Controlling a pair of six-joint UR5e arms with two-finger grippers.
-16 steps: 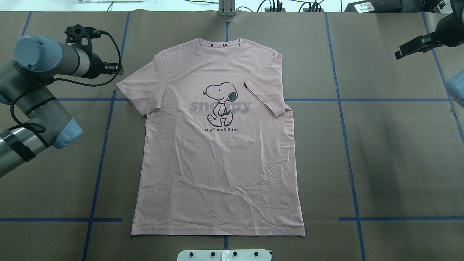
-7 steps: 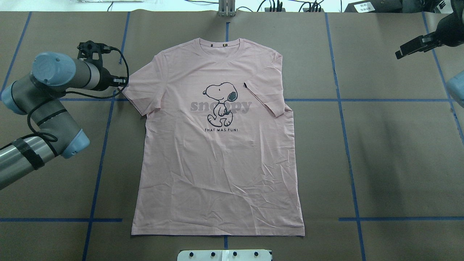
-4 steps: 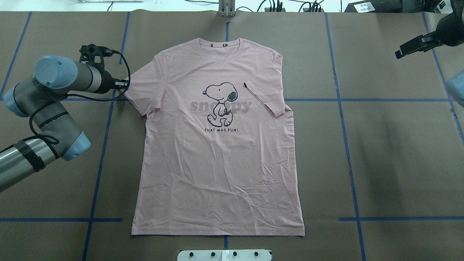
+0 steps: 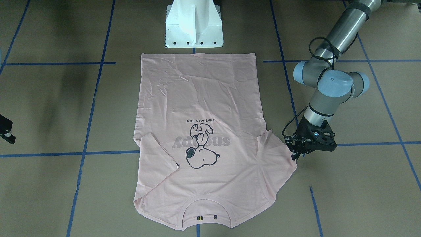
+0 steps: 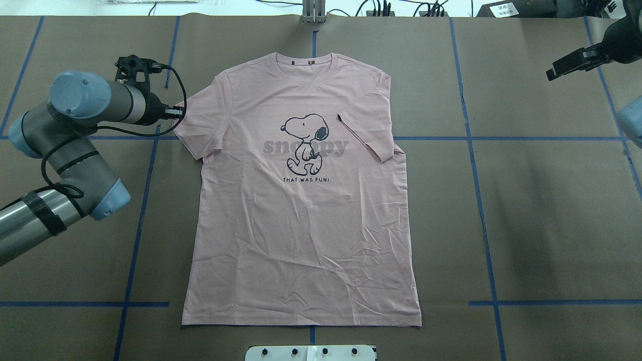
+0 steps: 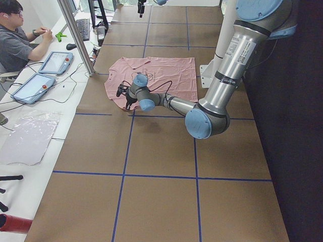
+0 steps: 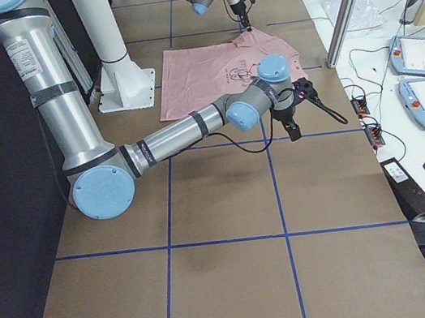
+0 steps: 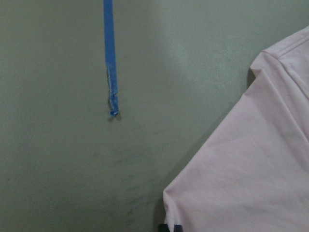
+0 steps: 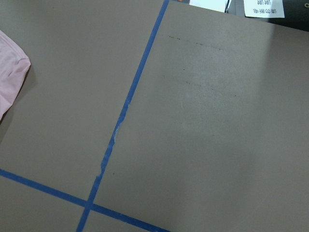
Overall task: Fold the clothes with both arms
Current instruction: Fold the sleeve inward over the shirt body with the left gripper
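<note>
My left gripper has the sleeve hem. It will let go of it in the air, and the hem will drop onto the T-shirt's chest (image 4: 234, 153), beside the head of the dog print.
The pale pink T-shirt (image 5: 301, 240) lies flat on the brown table, dog print up, neck at the far edge. It also shows in the front view (image 4: 197, 92). The sleeve on my right side is folded in over the chest (image 5: 368, 125). My left gripper (image 5: 176, 112) is low at the outer edge of the other sleeve and looks shut on its hem; in the front view (image 4: 293, 153) the hem rises to it. The left wrist view shows that sleeve corner (image 8: 251, 169) at my fingertips. My right gripper (image 5: 554, 72) hovers far off at the table's far right, its jaws open and empty.
The white pedestal (image 4: 194, 23) stands just behind the shirt's hem. Blue tape lines (image 5: 471, 138) grid the brown table cover. An operator (image 6: 17, 40) sits with tablets (image 6: 55, 61) beyond the far edge. A metal post (image 5: 313, 10) stands at the far edge.
My left gripper came down from beside the sleeve to its edge, then moved right, and the sleeve edge shifted right with it. The right arm barely moved.
</note>
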